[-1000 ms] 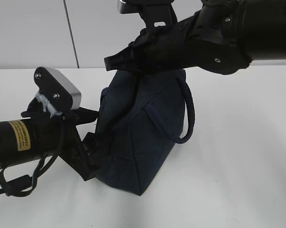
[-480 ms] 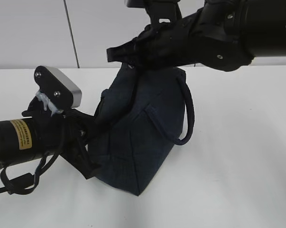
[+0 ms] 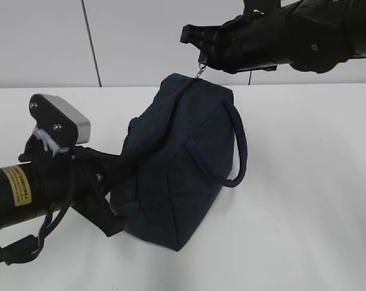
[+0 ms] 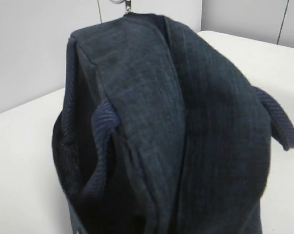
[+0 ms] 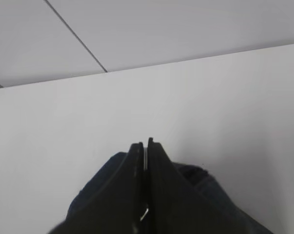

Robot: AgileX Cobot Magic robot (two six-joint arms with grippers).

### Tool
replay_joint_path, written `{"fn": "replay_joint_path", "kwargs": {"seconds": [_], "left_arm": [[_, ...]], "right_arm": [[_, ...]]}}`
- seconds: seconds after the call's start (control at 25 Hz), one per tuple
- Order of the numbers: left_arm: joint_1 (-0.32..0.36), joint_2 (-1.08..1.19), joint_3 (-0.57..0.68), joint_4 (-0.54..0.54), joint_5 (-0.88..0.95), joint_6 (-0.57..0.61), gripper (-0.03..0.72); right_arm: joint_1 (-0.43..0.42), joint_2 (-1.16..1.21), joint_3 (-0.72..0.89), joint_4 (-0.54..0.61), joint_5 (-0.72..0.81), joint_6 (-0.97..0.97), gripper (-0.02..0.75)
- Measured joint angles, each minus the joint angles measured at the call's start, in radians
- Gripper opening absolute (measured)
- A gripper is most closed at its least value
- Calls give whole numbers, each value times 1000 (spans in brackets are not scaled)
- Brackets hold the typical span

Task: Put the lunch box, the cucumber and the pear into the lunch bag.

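Observation:
My right gripper needs to let go of the silver zipper pull on the lunch bag's top edge [image 3: 205,90], at the far end of the zipper.
The dark navy lunch bag [image 3: 176,176] stands tilted on the white table, its top drawn to a peak. My right gripper [image 3: 192,36] hovers above that peak, shut on the silver zipper pull [image 3: 200,70], which hangs taut between the fingers and the bag. In the right wrist view the gripper [image 5: 146,146] shows jaws pressed together with a metal glint [image 5: 144,213] between them. My left gripper [image 3: 113,197] clamps the bag's lower left end. The bag [image 4: 186,136] fills the left wrist view, hiding the fingers. The lunch box, cucumber and pear are out of view.
The bag's looped handle [image 3: 239,145] hangs down its right side. The white table [image 3: 316,200] stretches to the right and front. A pale wall [image 3: 122,42] with a dark seam stands behind.
My right gripper has risen and moved right with the zipper pull, drawing the bag's top up into a peak. My left arm has shifted slightly left and down, still on the bag.

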Motion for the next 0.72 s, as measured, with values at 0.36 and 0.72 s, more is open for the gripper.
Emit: {"fn": "replay_joint_path", "kwargs": {"seconds": [0.36,0.72], "left_arm": [[0,-1,37,-3,-56,-6,3],[0,-1,52,-11,-68,-7,3]], "right_arm": [[-100,121,0,5,-139,150,0],[-228,286,-22,-400,-410,694,0]]}}
